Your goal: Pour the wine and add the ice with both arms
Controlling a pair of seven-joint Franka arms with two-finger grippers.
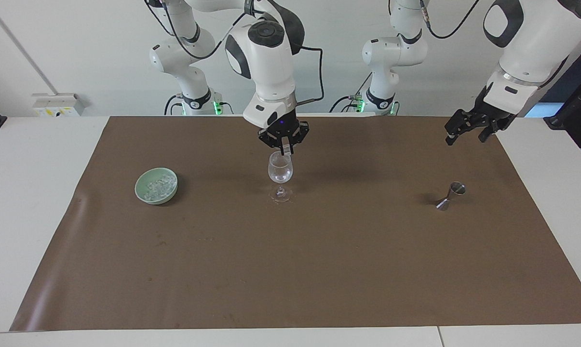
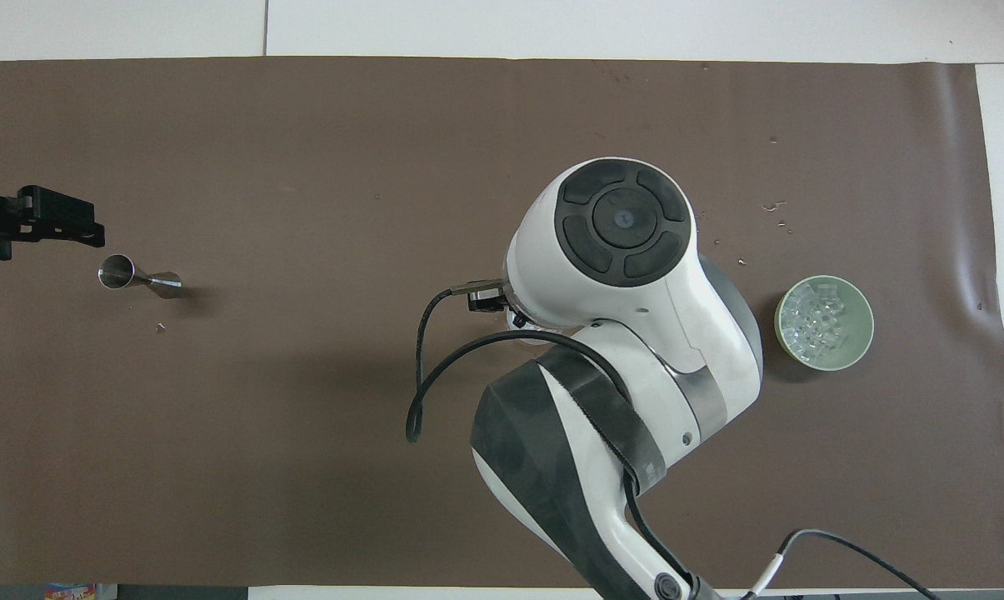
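Observation:
Next, my right gripper releases the ice chunk inside the clear stemmed glass (image 2: 536,317) at the middle of the brown mat.
A clear stemmed glass (image 1: 280,169) stands at the middle of the brown mat. My right gripper (image 1: 284,147) hangs just above its rim, shut on a small clear chunk of ice. In the overhead view the right arm hides the glass. A pale green bowl (image 1: 156,186) with more ice (image 2: 820,318) sits toward the right arm's end. A small metal jigger (image 1: 451,195) stands toward the left arm's end. My left gripper (image 1: 465,137) is open and empty, raised over the mat's edge beside the jigger.
The brown paper mat (image 1: 319,265) covers most of the white table. A few small wet specks (image 2: 772,207) lie on the mat a little farther from the robots than the bowl (image 2: 824,322).

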